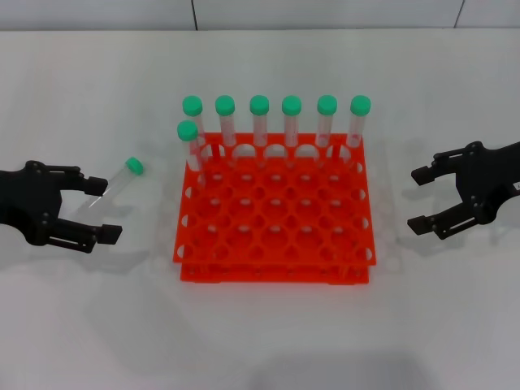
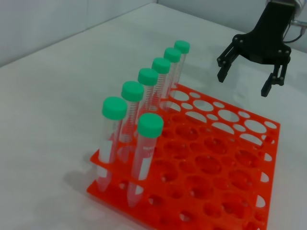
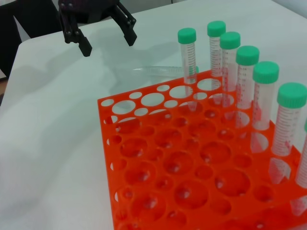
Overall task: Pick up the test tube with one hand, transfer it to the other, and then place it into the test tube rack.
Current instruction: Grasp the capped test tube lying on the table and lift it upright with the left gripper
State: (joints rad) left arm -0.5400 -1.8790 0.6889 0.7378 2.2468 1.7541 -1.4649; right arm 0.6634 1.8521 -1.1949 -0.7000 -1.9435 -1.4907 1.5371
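The test tube is lying down. Next, my left gripper closes on the lower part (image 1: 89, 204) of its clear body, well away from its green cap.
A test tube (image 1: 119, 182) with a green cap lies on the white table, left of the orange-red test tube rack (image 1: 272, 269). My left gripper (image 1: 102, 210) is open, well above the table, its fingertips reaching out over the tube and not touching it. My right gripper (image 1: 417, 200) is open and empty to the right of the rack. The right wrist view shows the lying tube (image 3: 160, 70) behind the rack (image 3: 106, 111), with the left gripper (image 3: 108, 45) beyond it. The left wrist view shows the right gripper (image 2: 243, 82) past the rack (image 2: 94, 188).
Several identical green-capped tubes (image 1: 259, 122) stand upright in the rack's back row, and one more stands in the second row at the left; they also show in both wrist views (image 2: 144, 139) (image 3: 247, 76). White table surface surrounds the rack.
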